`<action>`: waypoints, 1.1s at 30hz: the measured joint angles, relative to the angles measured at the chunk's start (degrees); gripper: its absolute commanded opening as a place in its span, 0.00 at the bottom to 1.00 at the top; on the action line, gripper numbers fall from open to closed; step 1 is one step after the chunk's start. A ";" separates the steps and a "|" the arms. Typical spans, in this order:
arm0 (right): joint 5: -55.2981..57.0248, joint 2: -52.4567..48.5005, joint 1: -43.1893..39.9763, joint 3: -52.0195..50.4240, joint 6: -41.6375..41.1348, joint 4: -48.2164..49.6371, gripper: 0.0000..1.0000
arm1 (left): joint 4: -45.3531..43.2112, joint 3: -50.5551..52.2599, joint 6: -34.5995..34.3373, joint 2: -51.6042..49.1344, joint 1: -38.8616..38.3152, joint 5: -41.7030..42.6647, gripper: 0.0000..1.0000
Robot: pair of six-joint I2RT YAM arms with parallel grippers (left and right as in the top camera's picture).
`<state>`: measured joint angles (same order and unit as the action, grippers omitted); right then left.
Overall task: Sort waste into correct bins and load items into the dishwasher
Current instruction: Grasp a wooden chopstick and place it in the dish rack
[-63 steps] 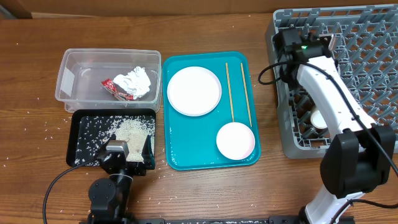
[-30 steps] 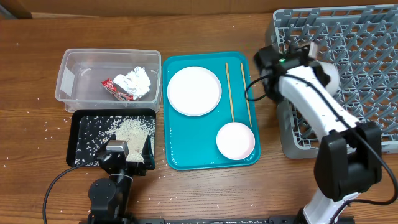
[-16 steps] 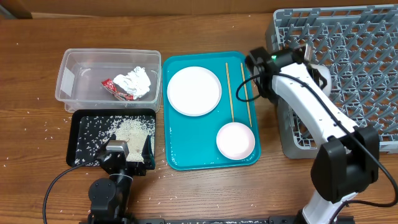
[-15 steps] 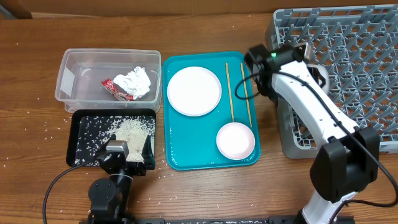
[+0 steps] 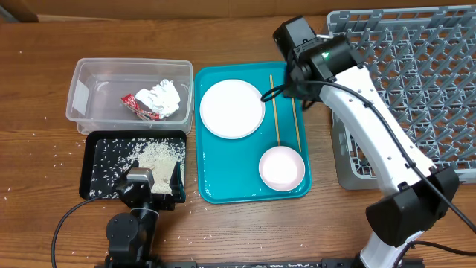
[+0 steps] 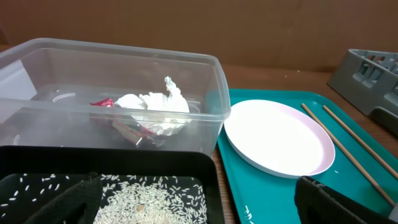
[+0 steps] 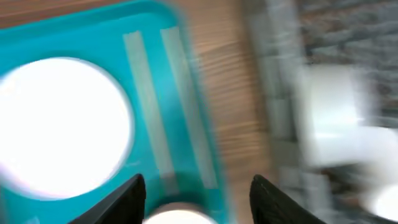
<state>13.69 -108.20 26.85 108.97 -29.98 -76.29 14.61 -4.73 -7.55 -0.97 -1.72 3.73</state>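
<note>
I will next close my right gripper on the bowl-side end [image 5: 277, 134] [image 7: 163, 165] of the wooden chopstick that is nearer the white plate.
My right gripper [image 5: 291, 53] hangs open and empty over the far right of the teal tray, above the two wooden chopsticks [image 5: 276, 110]. The right wrist view is blurred: its fingers [image 7: 132, 194] stand apart over the chopsticks [image 7: 144, 106], with the white plate [image 7: 59, 124] to the left and the dishwasher rack [image 7: 323, 93] to the right. The plate [image 5: 232, 109] and pale pink bowl [image 5: 282, 168] lie on the teal tray. My left gripper [image 5: 152, 186] rests wide open at the black tray's near edge, above the rice [image 6: 146, 199]. The napkin [image 5: 162, 97] and wrapper [image 5: 136, 104] lie in the clear tub [image 5: 82, 97].
The black tray [image 5: 97, 160] with its rice pile [image 5: 158, 156] sits in front of the clear tub. The teal tray [image 5: 223, 186] lies mid-table and the grey dishwasher rack [image 5: 431, 82] fills the right side. Loose rice grains dot the wooden table at the left.
My right arm has swung left from the dishwasher rack to above the teal tray, and its jaws have opened. The left arm has not moved.
</note>
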 measured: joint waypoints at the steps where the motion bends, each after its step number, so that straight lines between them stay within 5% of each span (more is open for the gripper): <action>1: -2.05 0.00 0.15 -1.40 -0.02 1.57 0.55 | -0.02 0.00 0.00 0.00 0.00 0.00 1.00; 5: -7.61 -0.02 1.31 -11.19 1.40 11.45 0.54 | 0.00 0.00 0.00 0.00 0.00 0.00 1.00; 13: -8.76 -0.02 -0.55 -26.25 6.08 27.34 0.31 | -0.02 0.02 0.00 0.02 0.00 0.00 1.00; 28: -14.36 -8.41 -2.05 -30.12 18.67 33.16 0.36 | -0.04 0.02 0.00 0.00 0.00 -0.02 1.00; 33: -15.02 -8.55 -2.08 -30.08 20.28 32.98 0.05 | 0.00 0.02 0.00 0.02 0.00 -0.02 1.00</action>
<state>-1.32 -116.75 24.77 78.89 -9.69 -43.31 14.61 -4.71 -7.55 -0.95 -1.72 3.70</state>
